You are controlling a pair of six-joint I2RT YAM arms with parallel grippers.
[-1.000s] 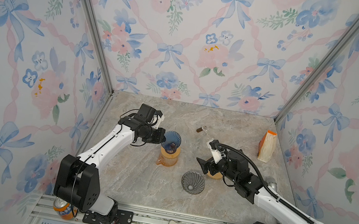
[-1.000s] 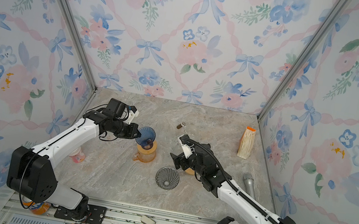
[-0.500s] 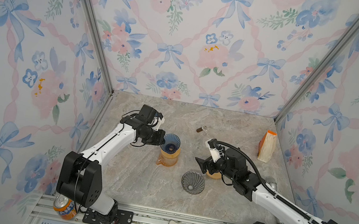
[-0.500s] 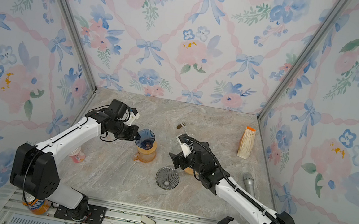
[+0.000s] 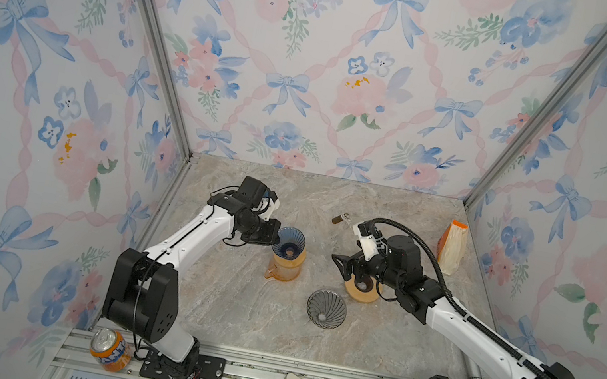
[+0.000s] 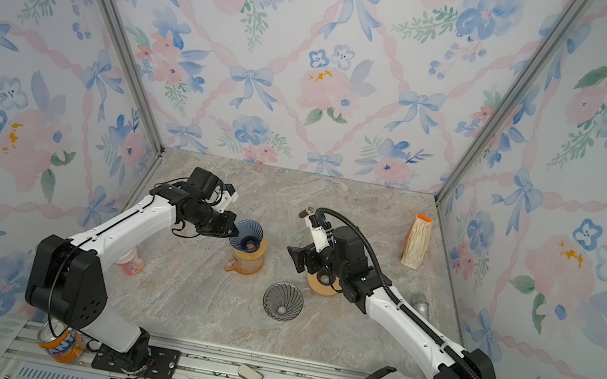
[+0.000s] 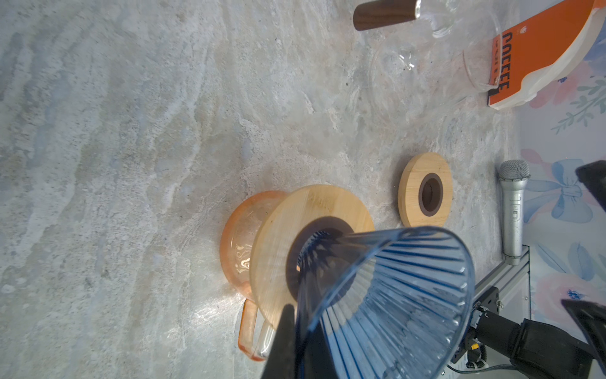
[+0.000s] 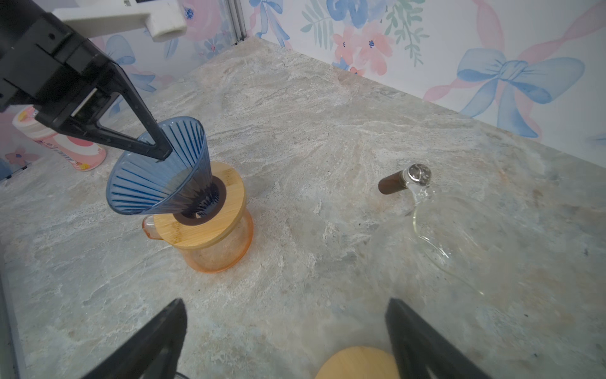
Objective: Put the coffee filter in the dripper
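The coffee filter leans crooked in the wooden ring, so my left gripper needs to retake the filter's rim while my right gripper takes the filter rim's opposite side (image 5: 303, 243).
The coffee filter (image 5: 288, 240) (image 6: 248, 233) is a blue ribbed cone. Its tip sits in the wooden ring (image 8: 203, 229) on the orange glass dripper jug (image 5: 284, 269) (image 8: 216, 249), and it leans toward the left arm. My left gripper (image 5: 275, 241) (image 7: 300, 347) is shut on the cone's rim, one finger inside and one outside (image 8: 162, 154). My right gripper (image 5: 343, 267) (image 8: 287, 305) hangs open and empty to the right, just above a second wooden ring (image 5: 362, 289) (image 8: 357, 362).
A grey ribbed cone (image 5: 326, 308) lies near the front middle. A clear glass dripper with a brown handle (image 8: 403, 180) lies further back. An orange coffee bag (image 5: 452, 246) stands at the right wall, a microphone (image 7: 513, 210) lies front right, and a pink cup (image 6: 131, 261) stands at the left.
My left gripper has edged slightly down with the blue cone still in the ring. The right gripper has drifted a little to the left and back, staying open.
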